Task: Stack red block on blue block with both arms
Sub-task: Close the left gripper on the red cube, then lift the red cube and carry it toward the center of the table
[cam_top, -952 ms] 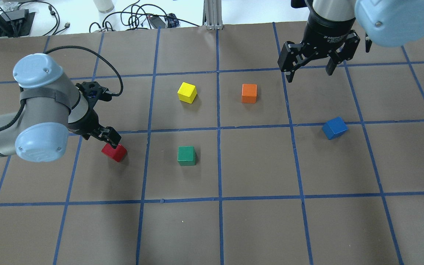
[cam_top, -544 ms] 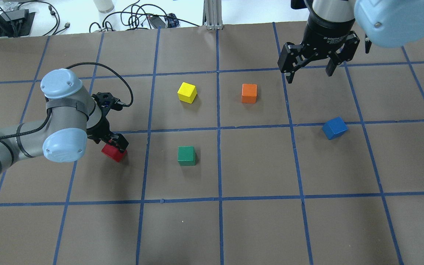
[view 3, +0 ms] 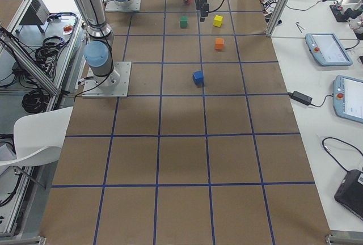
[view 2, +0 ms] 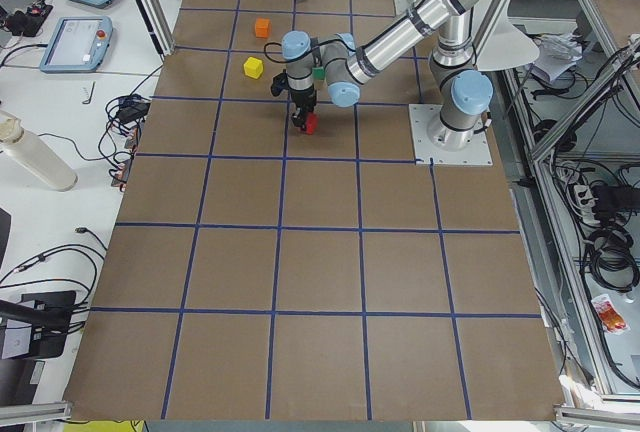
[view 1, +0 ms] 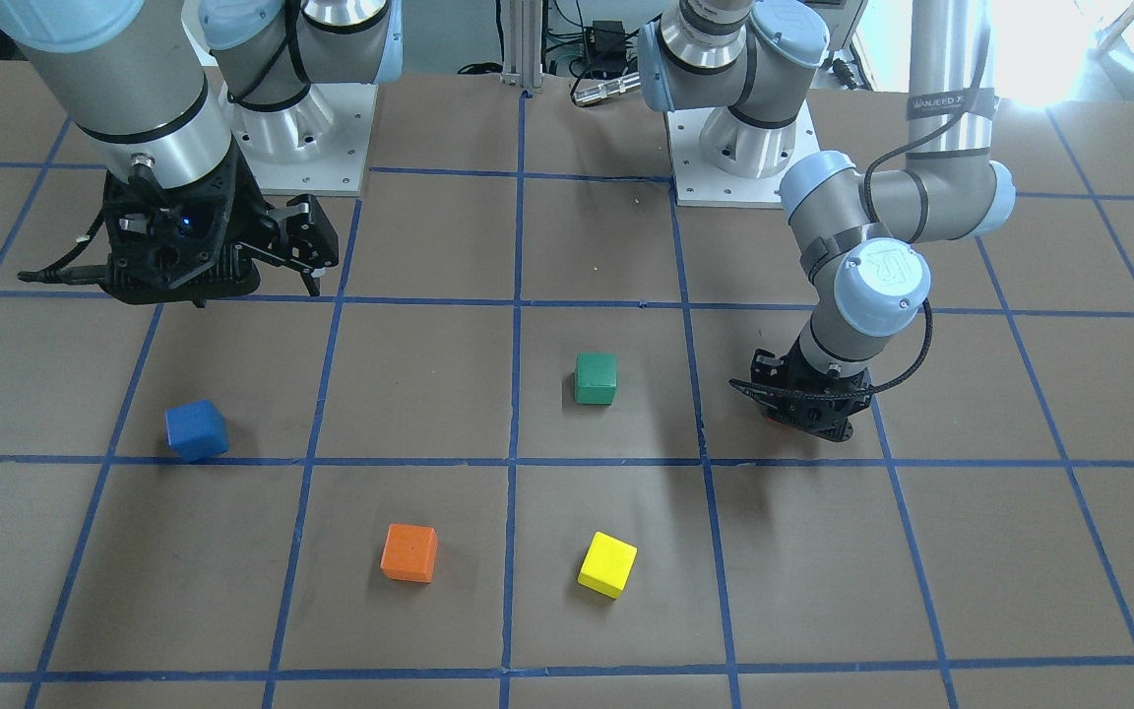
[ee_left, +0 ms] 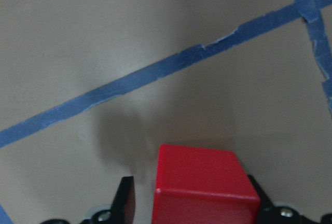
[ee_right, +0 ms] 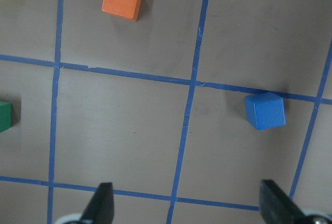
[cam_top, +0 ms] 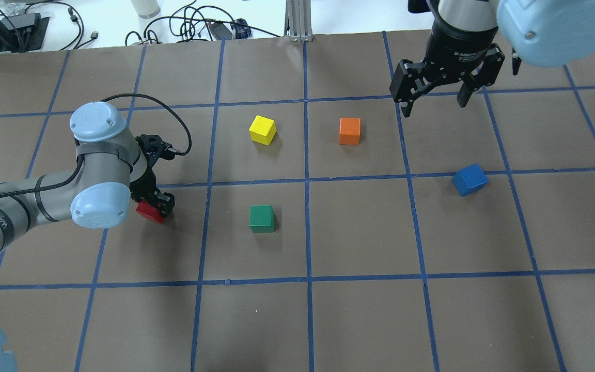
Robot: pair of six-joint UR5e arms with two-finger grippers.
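My left gripper should set the red block down between the green and blue blocks, across the tape from the orange block [view 1: 446,437].
The red block [cam_top: 149,212] lies on the table at the left, half hidden under my left gripper [cam_top: 155,204]. In the left wrist view the red block [ee_left: 205,182] sits between the open fingers [ee_left: 126,198]; there is a small gap on one side, and the other finger is right beside it. The blue block [cam_top: 469,180] lies on the table at the right, turned a little askew. It also shows in the right wrist view [ee_right: 265,111]. My right gripper [cam_top: 434,106] hangs open and empty, high above the far right of the table.
A green block [cam_top: 262,218] lies to the right of the red block. A yellow block [cam_top: 263,129] and an orange block [cam_top: 349,130] lie farther back, mid-table. Blue tape lines grid the brown table. Cables lie beyond the far edge.
My left arm has swung in and come down over the red block, so its fingers now straddle it. The right gripper and all other blocks have stayed in place, while the red block has shifted a little to the left.
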